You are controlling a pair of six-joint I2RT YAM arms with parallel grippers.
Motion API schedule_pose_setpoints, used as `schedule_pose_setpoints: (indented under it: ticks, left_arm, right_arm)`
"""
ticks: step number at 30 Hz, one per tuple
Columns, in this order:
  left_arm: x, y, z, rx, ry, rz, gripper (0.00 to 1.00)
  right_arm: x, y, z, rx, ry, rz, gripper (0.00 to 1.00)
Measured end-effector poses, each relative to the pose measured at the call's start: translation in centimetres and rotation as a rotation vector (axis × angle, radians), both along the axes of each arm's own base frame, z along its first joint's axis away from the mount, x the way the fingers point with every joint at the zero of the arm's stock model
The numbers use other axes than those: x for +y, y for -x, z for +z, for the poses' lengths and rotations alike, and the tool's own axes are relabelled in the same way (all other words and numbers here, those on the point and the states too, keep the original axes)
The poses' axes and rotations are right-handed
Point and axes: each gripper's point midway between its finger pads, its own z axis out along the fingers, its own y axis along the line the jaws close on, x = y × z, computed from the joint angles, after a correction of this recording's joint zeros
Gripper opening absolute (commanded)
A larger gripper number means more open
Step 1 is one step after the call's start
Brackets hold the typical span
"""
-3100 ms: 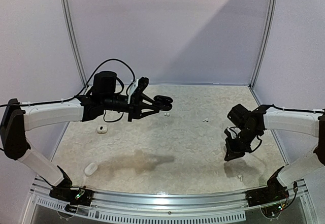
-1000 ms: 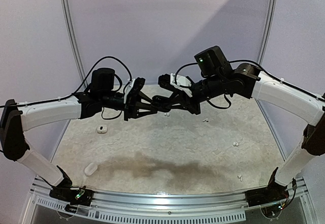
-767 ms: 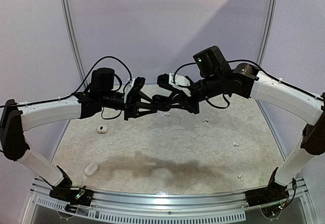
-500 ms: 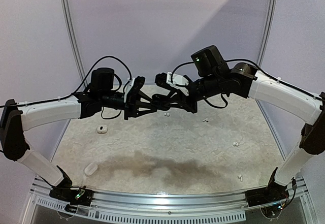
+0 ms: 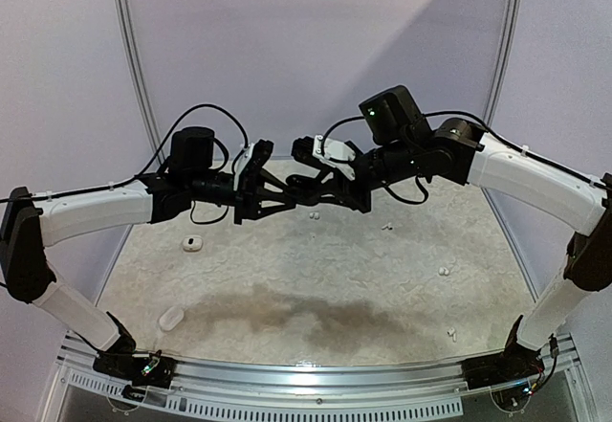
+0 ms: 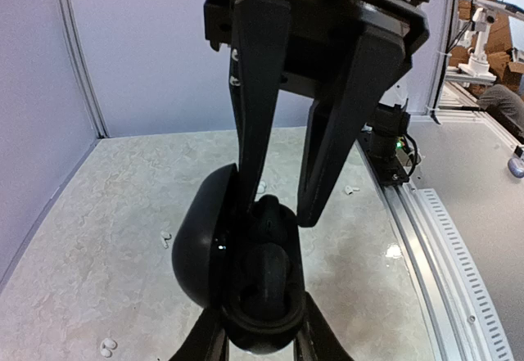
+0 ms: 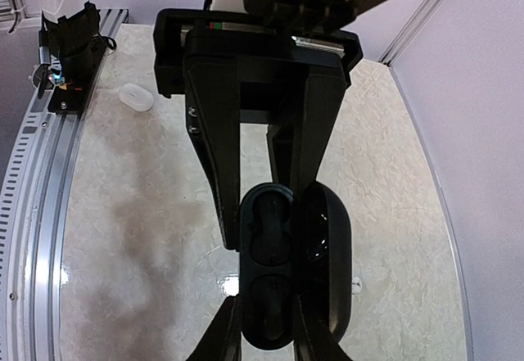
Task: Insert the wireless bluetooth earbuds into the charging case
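Note:
The black charging case will go down from my left gripper between the rear white case and the nearest white earbuds (image 5: 257,227).
An open black charging case (image 5: 302,187) hangs high above the table's middle, gripped at its base by my left gripper (image 5: 293,192). The left wrist view shows the case (image 6: 201,246) with its lid swung left between that gripper's jaws (image 6: 260,320). My right gripper (image 5: 312,183) meets it from the other side. Its fingertips (image 6: 250,173) are partly open at the case's near slot. In the right wrist view my right gripper (image 7: 268,320) straddles the case's (image 7: 327,254) near slot. White earbuds (image 5: 313,215) (image 5: 386,227) (image 5: 443,271) lie loose on the table.
Two white cases lie on the left of the table, one further back (image 5: 192,243) and one near the front (image 5: 170,318). Another white bud (image 5: 451,333) lies front right. Metal rails (image 5: 306,369) edge the front, and walls enclose the other sides.
My right arm rose from low on the right side of the table to the case held by my left gripper. Over the last second my right gripper shifted slightly left.

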Motion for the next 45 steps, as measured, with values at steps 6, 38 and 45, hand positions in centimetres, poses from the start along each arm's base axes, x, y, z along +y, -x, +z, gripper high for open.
schedule_pose_setpoints:
  ticks: [6,38,45]
  left_arm:
    - [0.0,-0.2,0.2,0.028,0.01,0.011,0.0]
    - [0.1,-2.3,-2.3,-0.374,-0.103,0.177,0.0]
    - [0.9,-2.7,-2.8,-0.375,-0.139,0.229,0.0]
  right_arm:
    - [0.0,0.0,0.3,-0.002,-0.007,-0.001,0.26]
    - [-0.1,-6.6,5.5,-0.018,-0.327,-0.407,0.42]
    - [2.6,-7.1,-1.9,0.042,-0.202,-0.466,0.45]
